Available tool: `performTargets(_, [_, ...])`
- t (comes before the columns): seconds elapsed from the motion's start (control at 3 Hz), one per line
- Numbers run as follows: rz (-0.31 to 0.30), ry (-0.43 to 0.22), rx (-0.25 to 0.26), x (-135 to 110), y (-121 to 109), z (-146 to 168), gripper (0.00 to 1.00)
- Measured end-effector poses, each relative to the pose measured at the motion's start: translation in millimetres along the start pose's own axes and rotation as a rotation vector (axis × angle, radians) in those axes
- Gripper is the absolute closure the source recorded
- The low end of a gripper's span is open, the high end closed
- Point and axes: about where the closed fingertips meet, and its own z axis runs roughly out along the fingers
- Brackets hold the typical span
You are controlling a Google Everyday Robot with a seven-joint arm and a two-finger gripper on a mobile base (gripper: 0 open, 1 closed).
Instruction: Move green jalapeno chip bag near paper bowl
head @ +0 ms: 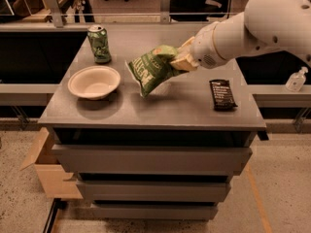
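Note:
Next, I let go of the green jalapeno chip bag on the grey tabletop (pixel 134 82) against the paper bowl's rim.
The green jalapeno chip bag (pixel 151 69) hangs tilted just above the grey tabletop, a little right of the paper bowl (pixel 94 82). My gripper (pixel 181 58) reaches in from the right and is shut on the bag's upper right corner. The cream bowl sits on the left part of the table, empty, with a small gap between its rim and the bag's lower edge.
A green soda can (pixel 99 43) stands behind the bowl at the back left. A flat black snack bar (pixel 222 94) lies at the right side of the grey cabinet top (pixel 184 110). A cardboard box (pixel 48 171) sits on the floor at the left.

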Motion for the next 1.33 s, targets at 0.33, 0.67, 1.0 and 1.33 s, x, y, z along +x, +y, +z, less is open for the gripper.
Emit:
performTargets(0.33, [-0.006,0.012,-0.034,-2.7,11.0,15.9,1.00])
performTargets(0.67, [-0.011,0.023,-0.065,-5.3,18.5,31.1,1.00])
performTargets(1.0, [-0.009,0.033,-0.094,-4.7,24.1,48.3,1.00])
performTargets(1.33, [-0.004,0.029,-0.111,-5.5,26.6,60.8,1.00])
